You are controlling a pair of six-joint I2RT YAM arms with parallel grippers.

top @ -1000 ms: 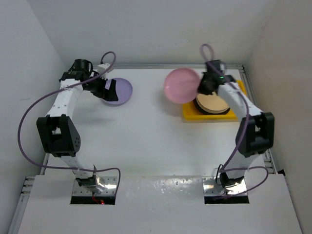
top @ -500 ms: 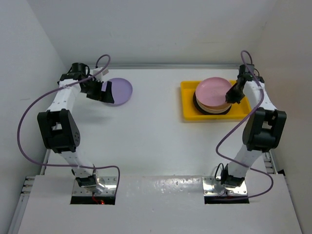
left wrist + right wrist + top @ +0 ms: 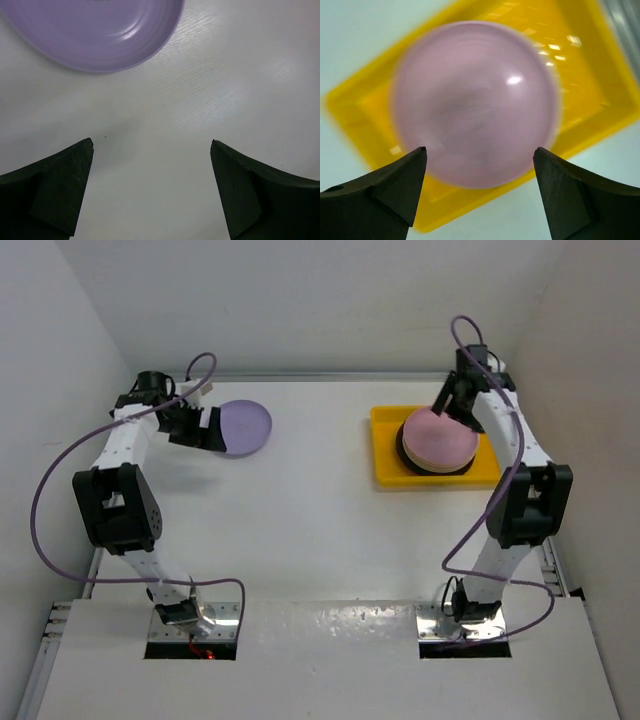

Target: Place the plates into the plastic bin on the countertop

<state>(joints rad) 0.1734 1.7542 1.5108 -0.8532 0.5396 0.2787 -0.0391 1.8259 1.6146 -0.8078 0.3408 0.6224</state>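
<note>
The lilac plate is the next thing for my left gripper to move to. It should then close on the plate's rim (image 3: pixel 221 421) (image 3: pixel 100 72) at the side nearest that gripper.
A pink plate (image 3: pixel 439 437) (image 3: pixel 475 102) lies on top of a stack of plates in the yellow plastic bin (image 3: pixel 385 445) (image 3: pixel 600 65) at the back right of the white countertop (image 3: pixel 320 530). My right gripper (image 3: pixel 450 403) (image 3: pixel 480 152) hovers open above the bin's far edge, nothing between its fingers. A lilac plate (image 3: pixel 245 426) (image 3: pixel 95 30) lies at the back left. My left gripper (image 3: pixel 212 428) (image 3: pixel 152 145) stands open just left of it, its fingers apart from the rim.
White walls close in the counter at the back (image 3: pixel 320 310), left and right. A dark-rimmed plate (image 3: pixel 404 455) shows at the bottom of the stack. Purple cables (image 3: pixel 60 490) loop from both arms.
The right gripper carried the pink plate over the bin, let it go onto the stack and opened, then drew back toward the far edge. The left gripper shifted slightly left beside the lilac plate.
</note>
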